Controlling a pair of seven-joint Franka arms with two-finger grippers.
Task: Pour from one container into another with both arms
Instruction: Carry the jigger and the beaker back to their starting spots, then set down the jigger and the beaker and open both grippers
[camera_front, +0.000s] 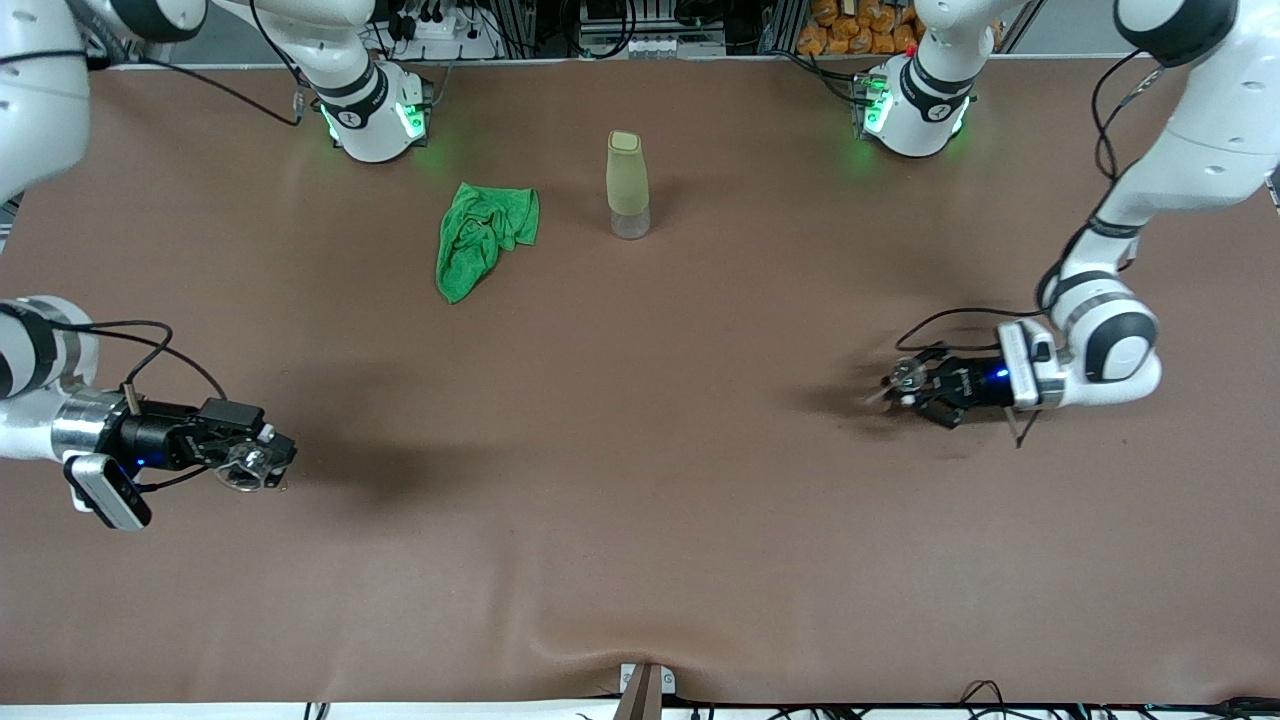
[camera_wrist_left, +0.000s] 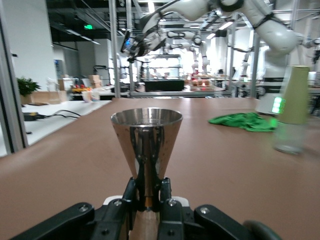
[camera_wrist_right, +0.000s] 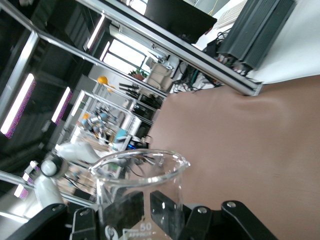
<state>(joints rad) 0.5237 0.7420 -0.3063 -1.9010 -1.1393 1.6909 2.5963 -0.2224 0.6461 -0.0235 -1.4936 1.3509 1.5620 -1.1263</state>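
Next, I stand the metal cup upright with my left gripper on the bare brown tabletop (camera_front: 936, 380) near the left arm.
The silvery metal cup (camera_front: 908, 374) is pinched at its narrow base by my left gripper (camera_front: 912, 388), low over the table toward the left arm's end. In the left wrist view the metal cup (camera_wrist_left: 146, 142) stands upright, and the left gripper (camera_wrist_left: 148, 194) is shut on its stem. My right gripper (camera_front: 252, 462) is shut on the clear beaker-like cup (camera_front: 243, 466), over the table toward the right arm's end. In the right wrist view the clear cup (camera_wrist_right: 141, 187) fills the space between the black fingers (camera_wrist_right: 169, 212), its pouring lip showing. The two cups are far apart.
A tall yellowish-green bottle (camera_front: 627, 185) stands midway between the arm bases, with a crumpled green cloth (camera_front: 483, 238) beside it toward the right arm's end. Both also show in the left wrist view: bottle (camera_wrist_left: 294, 110), cloth (camera_wrist_left: 245, 121). Brown tabletop (camera_front: 640, 450) spreads between the grippers.
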